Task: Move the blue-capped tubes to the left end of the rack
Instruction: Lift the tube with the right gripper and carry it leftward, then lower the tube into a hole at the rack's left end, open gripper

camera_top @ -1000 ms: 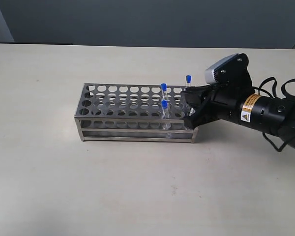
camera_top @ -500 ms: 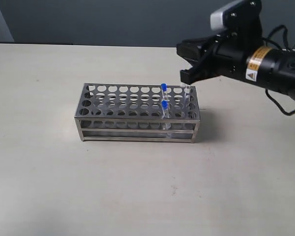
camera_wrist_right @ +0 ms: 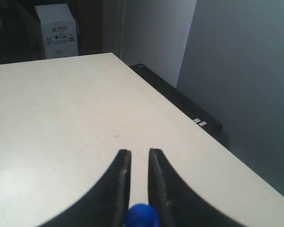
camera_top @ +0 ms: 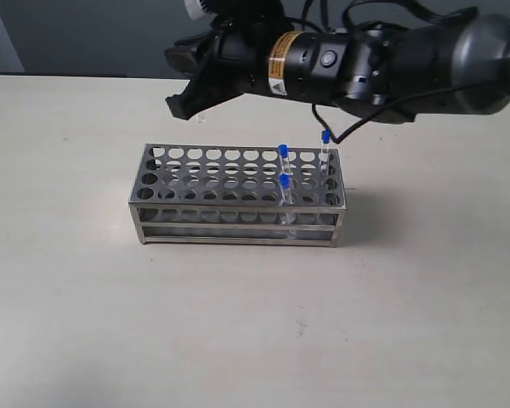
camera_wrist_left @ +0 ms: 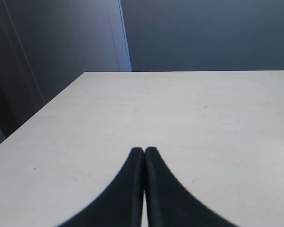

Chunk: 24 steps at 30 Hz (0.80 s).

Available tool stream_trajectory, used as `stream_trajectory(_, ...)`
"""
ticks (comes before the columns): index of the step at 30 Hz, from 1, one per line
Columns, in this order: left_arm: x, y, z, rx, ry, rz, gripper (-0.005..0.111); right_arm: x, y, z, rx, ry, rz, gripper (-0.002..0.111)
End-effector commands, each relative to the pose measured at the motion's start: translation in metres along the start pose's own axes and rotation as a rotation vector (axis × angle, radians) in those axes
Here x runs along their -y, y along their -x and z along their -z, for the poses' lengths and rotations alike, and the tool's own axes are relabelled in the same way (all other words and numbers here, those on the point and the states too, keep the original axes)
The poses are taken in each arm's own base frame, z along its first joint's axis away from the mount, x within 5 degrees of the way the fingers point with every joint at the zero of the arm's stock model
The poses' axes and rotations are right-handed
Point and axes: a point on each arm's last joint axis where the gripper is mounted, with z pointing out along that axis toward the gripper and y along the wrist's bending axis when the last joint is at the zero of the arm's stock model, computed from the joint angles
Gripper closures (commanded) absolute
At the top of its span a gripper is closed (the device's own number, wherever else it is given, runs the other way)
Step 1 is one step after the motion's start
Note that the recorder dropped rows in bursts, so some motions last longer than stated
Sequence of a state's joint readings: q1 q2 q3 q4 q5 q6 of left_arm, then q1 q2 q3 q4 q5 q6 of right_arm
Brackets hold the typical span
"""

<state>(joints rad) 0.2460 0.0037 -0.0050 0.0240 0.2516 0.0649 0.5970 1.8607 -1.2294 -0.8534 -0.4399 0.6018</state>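
I will release the blue-capped tube from my right gripper in the rack's back corner hole [camera_top: 159,155] farthest from the other tubes.
The steel rack [camera_top: 238,223] stands mid-table. Three blue-capped tubes stay in its right part: one at the back right corner [camera_top: 325,138], one further left in the back rows [camera_top: 282,151], and one nearer the front [camera_top: 284,182]. My right gripper [camera_top: 172,82] hovers above and behind the rack's left part, reaching across from the right. In the right wrist view its jaws [camera_wrist_right: 139,152] are shut on another blue-capped tube, whose blue cap [camera_wrist_right: 142,216] sits between them. My left gripper [camera_wrist_left: 144,150] is shut on nothing, over bare table, and is outside the exterior view.
The right arm's black body [camera_top: 357,64] and its cable [camera_top: 348,127] hang over the rack's far right corner. The right wrist view shows a white box [camera_wrist_right: 57,30] beyond the table and a dark strip [camera_wrist_right: 180,101] along the table's edge.
My right gripper rose from the rack's right end and swung left, ending above and behind the rack's left part. The three tubes in the rack have not moved.
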Motion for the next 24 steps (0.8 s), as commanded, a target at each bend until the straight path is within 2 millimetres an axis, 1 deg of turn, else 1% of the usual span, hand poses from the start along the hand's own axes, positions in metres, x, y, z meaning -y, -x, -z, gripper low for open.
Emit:
stream_trajectory(1, 0.0, 0.0, 0.0, 0.01, 0.001, 0.006, 0.106, 0.003, -0.015, -0.027, 0.007, 0.031, -0.009, 0.108)
stream_trajectory(5, 0.0, 0.0, 0.0, 0.01, 0.001, 0.006, 0.106, 0.004, -0.025, -0.046, 0.028, 0.06, -0.011, 0.108)
stream_trajectory(8, 0.0, 0.0, 0.0, 0.01, 0.001, 0.006, 0.106, 0.002, -0.027, -0.059, 0.037, 0.072, -0.018, 0.108)
stream_trajectory(14, 0.0, 0.0, 0.0, 0.01, 0.001, 0.006, 0.106, -0.012, -0.032, -0.078, 0.027, 0.101, -0.023, 0.108)
stream_trajectory(18, 0.0, 0.0, 0.0, 0.01, 0.001, 0.006, 0.106, -0.022, -0.041, -0.086, -0.014, 0.115, -0.01, 0.108)
stream_trajectory(20, 0.0, 0.0, 0.0, 0.01, 0.001, 0.006, 0.106, -0.028, -0.042, -0.088, -0.028, 0.122, 0.001, 0.108)
stream_trajectory(24, 0.0, 0.0, 0.0, 0.01, 0.001, 0.006, 0.106, -0.028, -0.044, -0.088, -0.053, 0.105, 0.004, 0.108)
